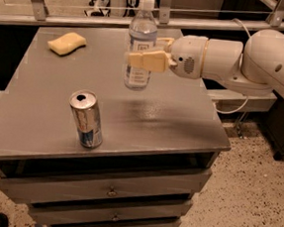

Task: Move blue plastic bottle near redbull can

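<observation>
Next, my gripper releases the blue plastic bottle on the table point(112, 136) beside the redbull can, on my arm's side.
The blue plastic bottle point(141, 41), clear with a white cap and a white-and-blue label, hangs upright above the middle of the grey table point(181, 119). My gripper point(142, 60) reaches in from the right and is shut on the bottle's middle, its cream fingers point(149, 61) clamped across the label. The redbull can point(86, 119), silver and blue with a pull-tab top, stands upright near the table's front left. The bottle is to the right of and behind the can, well apart from it.
A yellow sponge point(66, 43) lies at the table's back left. The table is a drawer cabinet with drawers point(110, 192) below. A metal rail point(90, 19) runs behind it. My white arm point(251, 60) spans the right side.
</observation>
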`<action>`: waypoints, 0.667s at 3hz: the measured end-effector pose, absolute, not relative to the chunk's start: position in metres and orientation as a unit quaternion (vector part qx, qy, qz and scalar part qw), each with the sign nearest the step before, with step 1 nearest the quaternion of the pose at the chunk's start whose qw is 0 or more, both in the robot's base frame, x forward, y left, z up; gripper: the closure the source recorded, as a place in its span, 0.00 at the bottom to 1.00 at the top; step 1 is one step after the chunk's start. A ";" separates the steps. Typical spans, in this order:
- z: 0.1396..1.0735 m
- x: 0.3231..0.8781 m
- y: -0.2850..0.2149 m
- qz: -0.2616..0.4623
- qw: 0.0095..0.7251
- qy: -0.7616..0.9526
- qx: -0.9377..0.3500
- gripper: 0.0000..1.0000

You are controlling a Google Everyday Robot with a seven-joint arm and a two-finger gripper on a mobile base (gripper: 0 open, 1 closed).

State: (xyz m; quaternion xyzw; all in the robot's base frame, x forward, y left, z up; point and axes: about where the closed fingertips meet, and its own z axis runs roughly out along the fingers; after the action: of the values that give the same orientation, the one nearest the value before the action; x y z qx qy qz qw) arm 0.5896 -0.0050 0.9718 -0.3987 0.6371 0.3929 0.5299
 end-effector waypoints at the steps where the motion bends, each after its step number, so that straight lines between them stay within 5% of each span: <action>1: 0.971 0.585 0.003 0.408 0.526 0.620 -0.416 1.00; 2: 0.957 0.555 0.020 0.447 0.499 0.589 -0.452 1.00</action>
State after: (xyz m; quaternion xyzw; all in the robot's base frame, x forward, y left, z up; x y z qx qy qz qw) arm 0.5546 0.0204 0.9566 -0.4521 0.5889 0.4466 0.4993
